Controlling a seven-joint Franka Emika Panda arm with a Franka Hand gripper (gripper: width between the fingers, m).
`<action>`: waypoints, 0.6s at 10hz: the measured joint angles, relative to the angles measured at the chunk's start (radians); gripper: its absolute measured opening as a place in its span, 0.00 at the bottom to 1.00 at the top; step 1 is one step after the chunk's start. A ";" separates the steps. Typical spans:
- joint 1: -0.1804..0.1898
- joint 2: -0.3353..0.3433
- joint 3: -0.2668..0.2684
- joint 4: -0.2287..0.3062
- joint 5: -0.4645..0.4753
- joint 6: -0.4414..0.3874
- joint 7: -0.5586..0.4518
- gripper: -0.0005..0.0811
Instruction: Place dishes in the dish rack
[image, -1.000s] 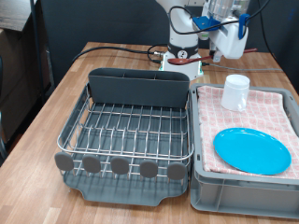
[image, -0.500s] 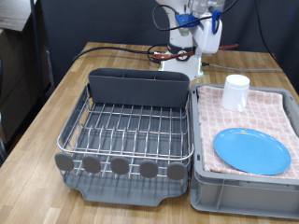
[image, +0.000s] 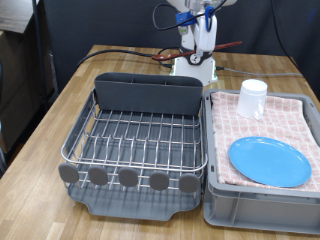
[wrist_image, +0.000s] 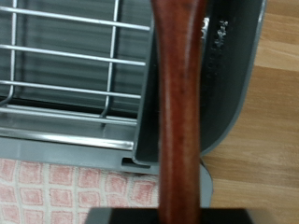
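The robot's gripper should release the brown wooden spoon inside the dark grey caddy (image: 167, 78), with the spoon's handle leaning over the caddy's back rim.
My gripper (image: 204, 42) hangs high above the far end of the table, behind the dish rack's dark grey caddy (image: 148, 94), shut on the brown wooden spoon (image: 229, 45), which sticks out towards the exterior view's right. In the wrist view the spoon's handle (wrist_image: 179, 112) runs down the middle of the picture, over the caddy's edge (wrist_image: 229, 84) and the rack's wires (wrist_image: 65, 65). The silver wire rack (image: 140, 135) holds no dishes. The light-blue plate (image: 269, 160) and the white mug (image: 253, 98) rest on the pink checked cloth at the exterior view's right.
A grey crate (image: 262, 208) lined with the pink cloth (wrist_image: 56, 191) stands against the rack's right side. Round grey discs (image: 130, 179) line the rack's near edge. The robot base and cables (image: 190, 62) stand at the far end of the wooden table (image: 60, 110).
My gripper has moved towards the exterior view's left with the spoon, from above the crate's far corner to behind the caddy. The plate and the mug have not moved.
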 joint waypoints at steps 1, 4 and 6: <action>0.001 -0.005 -0.034 -0.002 0.026 -0.010 -0.031 0.11; 0.008 -0.006 -0.142 -0.005 0.105 -0.041 -0.145 0.11; 0.017 0.008 -0.212 -0.006 0.150 -0.061 -0.236 0.11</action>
